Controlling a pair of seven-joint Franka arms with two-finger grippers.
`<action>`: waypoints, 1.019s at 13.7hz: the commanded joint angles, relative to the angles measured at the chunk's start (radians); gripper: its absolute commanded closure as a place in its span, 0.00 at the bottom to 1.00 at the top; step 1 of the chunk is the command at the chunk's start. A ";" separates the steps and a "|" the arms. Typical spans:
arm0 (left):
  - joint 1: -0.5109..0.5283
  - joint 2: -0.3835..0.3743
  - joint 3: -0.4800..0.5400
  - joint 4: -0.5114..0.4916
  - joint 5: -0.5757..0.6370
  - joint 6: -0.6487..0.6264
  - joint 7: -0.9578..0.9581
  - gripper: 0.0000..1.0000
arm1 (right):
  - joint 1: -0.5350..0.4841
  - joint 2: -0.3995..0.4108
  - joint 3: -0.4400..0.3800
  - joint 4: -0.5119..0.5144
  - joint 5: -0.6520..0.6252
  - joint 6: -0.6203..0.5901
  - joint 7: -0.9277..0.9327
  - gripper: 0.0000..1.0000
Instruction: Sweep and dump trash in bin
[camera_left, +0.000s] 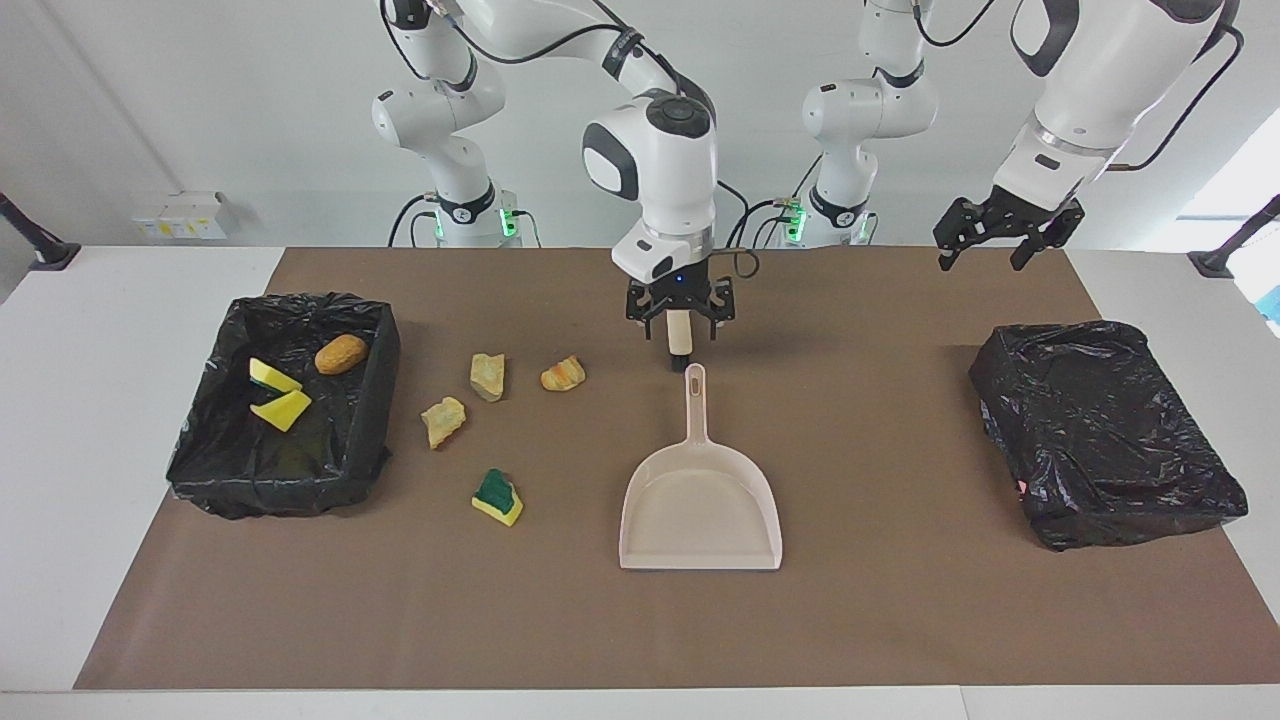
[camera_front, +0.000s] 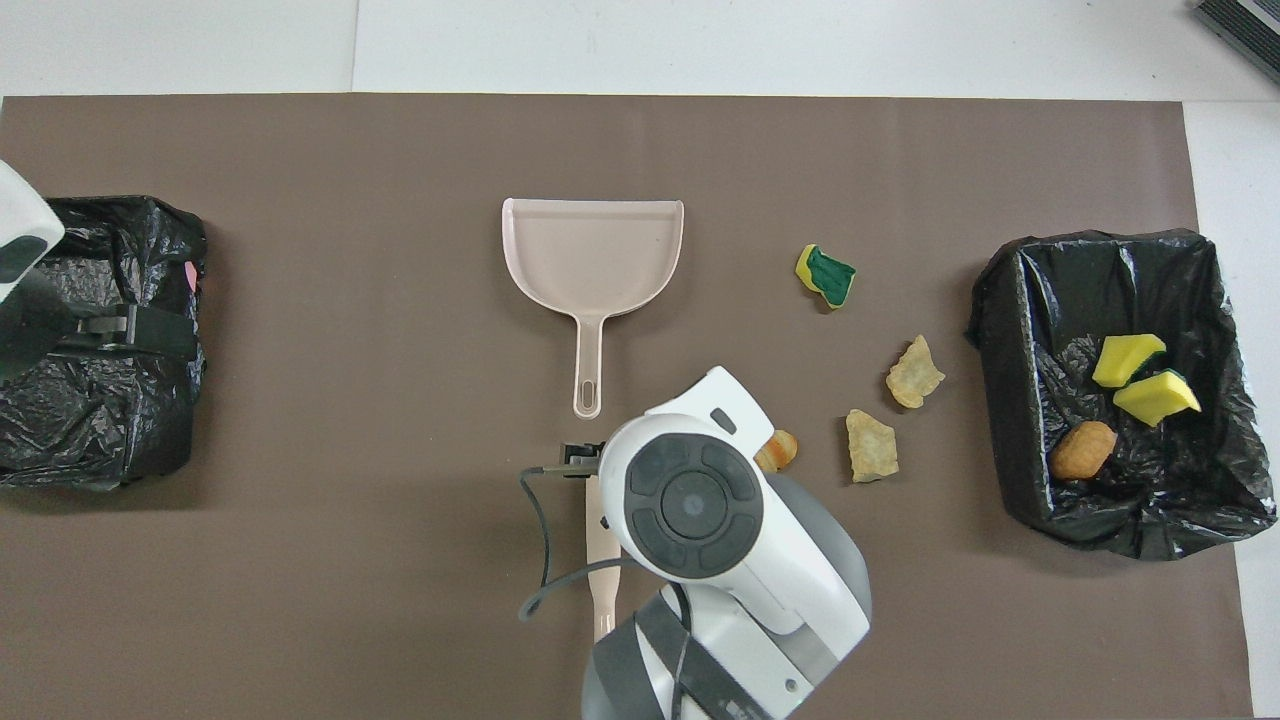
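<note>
The narrow part of the beige brush's handle (camera_front: 605, 625) is the spot my right gripper will close on, on the side of the handle that is nearer to the robots.
Four scraps of trash lie loose on the brown mat: a green-topped yellow sponge (camera_left: 497, 497) (camera_front: 826, 277), two tan lumps (camera_left: 443, 420) (camera_left: 487, 376) and an orange lump (camera_left: 562, 374), which my right arm partly hides in the overhead view. Two yellow sponge chunks (camera_left: 280, 405) and a bread-like lump (camera_left: 341, 353) lie in the black-lined bin (camera_left: 382, 400) (camera_front: 990, 320) at the right arm's end. My right gripper (camera_left: 680, 325) hangs open well above the beige brush (camera_left: 680, 342) (camera_front: 600, 545), just nearer to the robots than the handle of the beige dustpan (camera_left: 700, 500) (camera_front: 595, 250). My left gripper (camera_left: 985, 255) waits open in the air.
A second bin wrapped in black plastic (camera_left: 1100, 430) (camera_front: 100, 420) stands at the left arm's end, under the left gripper in the overhead view. The dustpan lies flat at mid-table with its mouth away from the robots. White table shows around the mat.
</note>
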 joint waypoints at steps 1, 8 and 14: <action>-0.007 0.062 -0.011 0.025 -0.002 0.063 -0.001 0.00 | 0.039 -0.161 0.002 -0.230 0.080 0.057 -0.017 0.00; -0.213 0.266 -0.033 0.132 0.001 0.150 -0.116 0.00 | 0.196 -0.244 0.002 -0.404 0.129 0.115 0.097 0.00; -0.387 0.460 -0.034 0.197 0.031 0.304 -0.348 0.00 | 0.282 -0.123 0.002 -0.413 0.106 0.246 0.184 0.09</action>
